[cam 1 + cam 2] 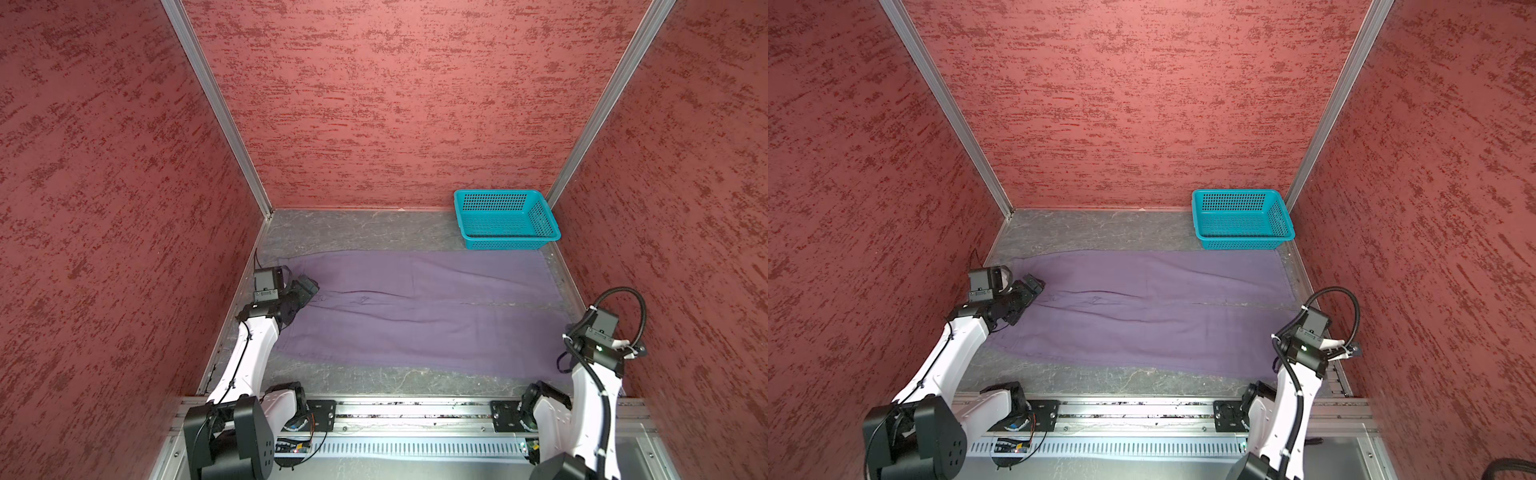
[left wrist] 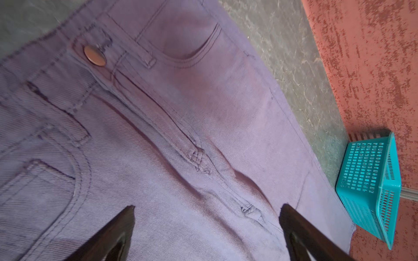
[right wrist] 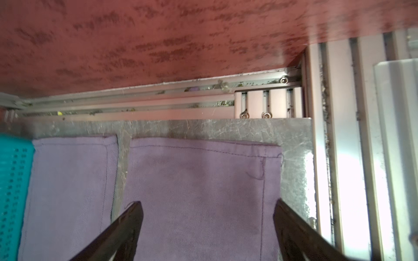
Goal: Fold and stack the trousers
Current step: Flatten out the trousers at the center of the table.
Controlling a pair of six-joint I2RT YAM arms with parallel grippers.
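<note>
The purple trousers are next for my left gripper, which should grab the near-side corner of their waistband (image 1: pixel 277 348) to fold the near leg over.
The muted purple trousers (image 1: pixel 415 316) (image 1: pixel 1142 316) lie spread flat across the grey table, waistband to the left and both leg hems to the right. My left gripper (image 1: pixel 307 286) (image 1: pixel 1034 284) hovers over the waistband end. In the left wrist view it (image 2: pixel 208 206) stands open above the fly seam, with the metal button (image 2: pixel 95 55) further off. My right gripper (image 1: pixel 1350 348) is at the front right, over the nearer leg's hem. In the right wrist view it (image 3: pixel 208 203) is open, fingers wide apart over the fabric (image 3: pixel 192 180), holding nothing.
A teal mesh basket (image 1: pixel 505 220) (image 1: pixel 1241 220) sits at the back right corner, just behind the far leg. Red textured walls close in three sides. Aluminium rails (image 3: pixel 339 158) run beside the hems and along the front, where the arm bases stand.
</note>
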